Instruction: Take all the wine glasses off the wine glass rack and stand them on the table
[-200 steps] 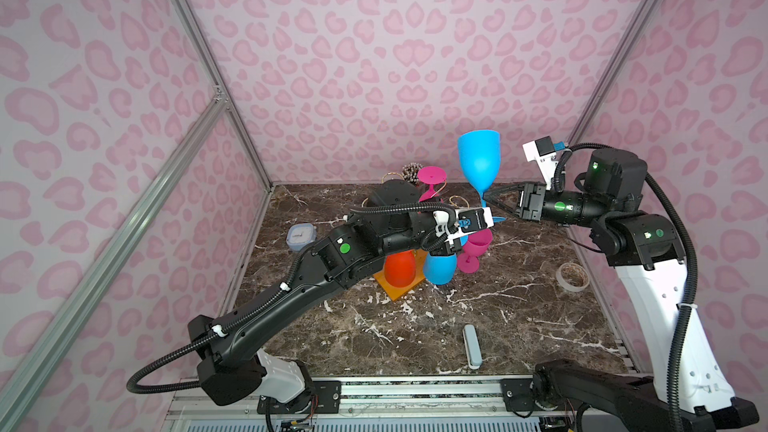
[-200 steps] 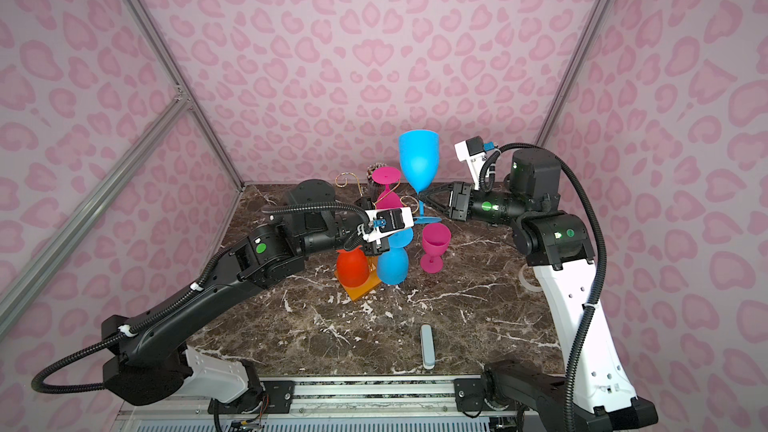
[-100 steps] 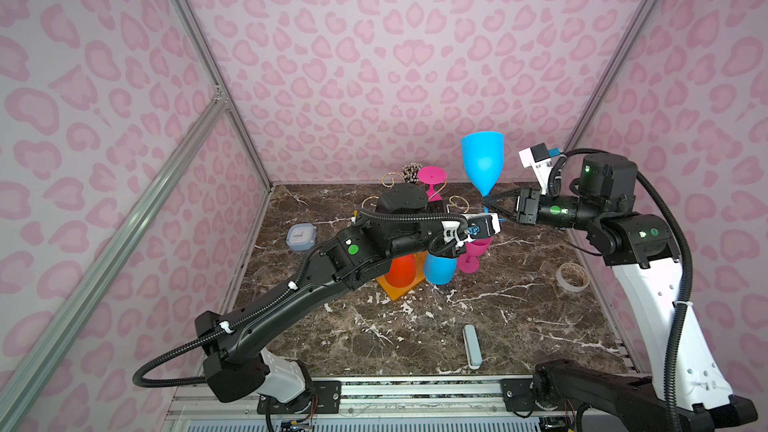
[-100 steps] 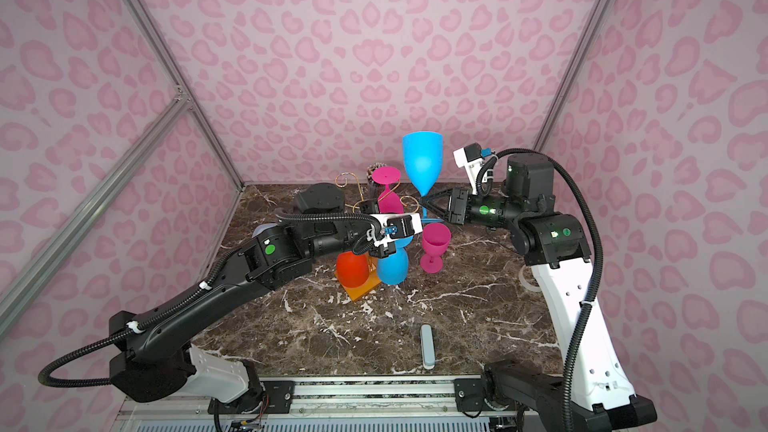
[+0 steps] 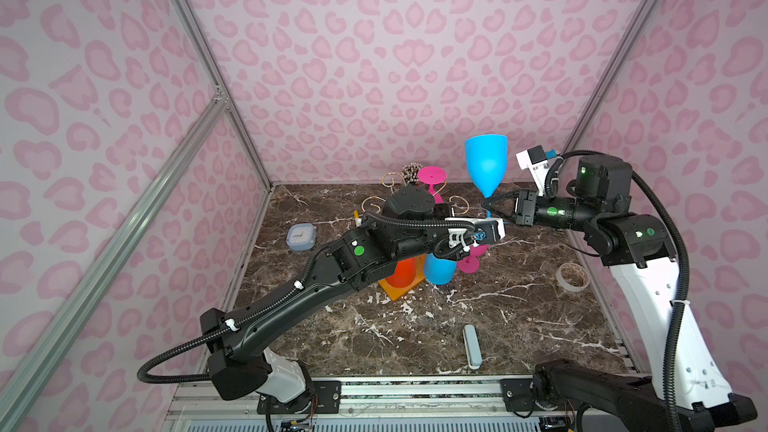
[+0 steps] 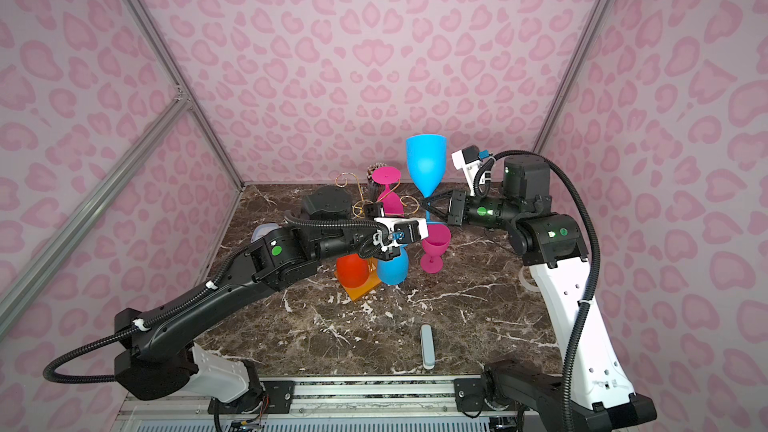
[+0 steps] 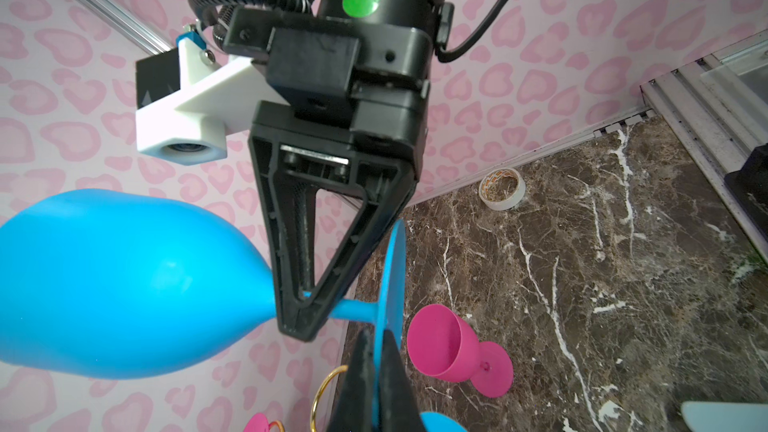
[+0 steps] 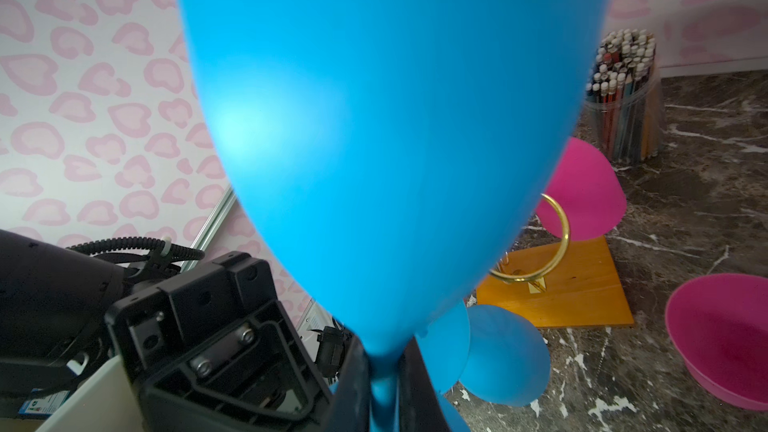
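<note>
Next, my left gripper opens and takes the bowl's rim (image 5: pixel 485 137), because it is pinching the foot of the blue wine glass, the end the glass must stand on.
A blue wine glass (image 5: pixel 486 162) (image 6: pixel 426 160) is held upright in the air, bowl on top, beside the wine glass rack. My right gripper (image 5: pixel 489 204) (image 8: pixel 382 392) is shut on its stem just under the bowl. My left gripper (image 7: pixel 378 347) is shut on the rim of the glass's round foot (image 7: pixel 394 276); in both top views the left wrist hides its tips. The rack has gold scroll arms (image 5: pixel 392 179) (image 8: pixel 555 238) and an orange wooden base (image 5: pixel 400 290) (image 8: pixel 573 284). A pink (image 5: pixel 432 178), an orange (image 6: pixel 352 270) and a second blue glass (image 6: pixel 392 268) hang on it.
A pink glass (image 6: pixel 434 245) stands on the marble right of the rack. A cup of sticks (image 8: pixel 623 97) is behind the rack by the back wall. A small clock (image 5: pixel 301 237) lies at the left, a tape roll (image 5: pixel 572 277) at the right, a grey case (image 5: pixel 472 346) near the front.
My right gripper has closed on the blue glass's stem. The left arm has pushed a little to the right with the foot in its grip; the glass barely shifted.
</note>
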Tool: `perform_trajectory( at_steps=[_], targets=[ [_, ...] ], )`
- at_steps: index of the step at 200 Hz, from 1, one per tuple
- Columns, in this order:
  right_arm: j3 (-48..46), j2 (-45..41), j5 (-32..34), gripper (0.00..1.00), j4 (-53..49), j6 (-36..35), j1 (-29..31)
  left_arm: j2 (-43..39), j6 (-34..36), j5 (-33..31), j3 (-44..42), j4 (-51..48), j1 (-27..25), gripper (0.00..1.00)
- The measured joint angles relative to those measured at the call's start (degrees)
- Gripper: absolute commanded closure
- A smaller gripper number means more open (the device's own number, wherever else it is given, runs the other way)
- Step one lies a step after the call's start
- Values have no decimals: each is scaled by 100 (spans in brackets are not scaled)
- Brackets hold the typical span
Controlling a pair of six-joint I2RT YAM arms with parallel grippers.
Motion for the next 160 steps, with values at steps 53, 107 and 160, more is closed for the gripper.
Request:
perform_trajectory(
  at_steps=[53,107,160],
  targets=[
    [28,-35,254,100,-39,-31,-15,-22,-232,17,-26,114,-7,33],
    [350,-232,1445,100,-461,-802,-258,-282,-1886,-111,-83,313,264,24],
    [-675,-1161,3274,100,-221,-2396,-258,-308,-4887,892,238,286,1482,24]
  ],
)
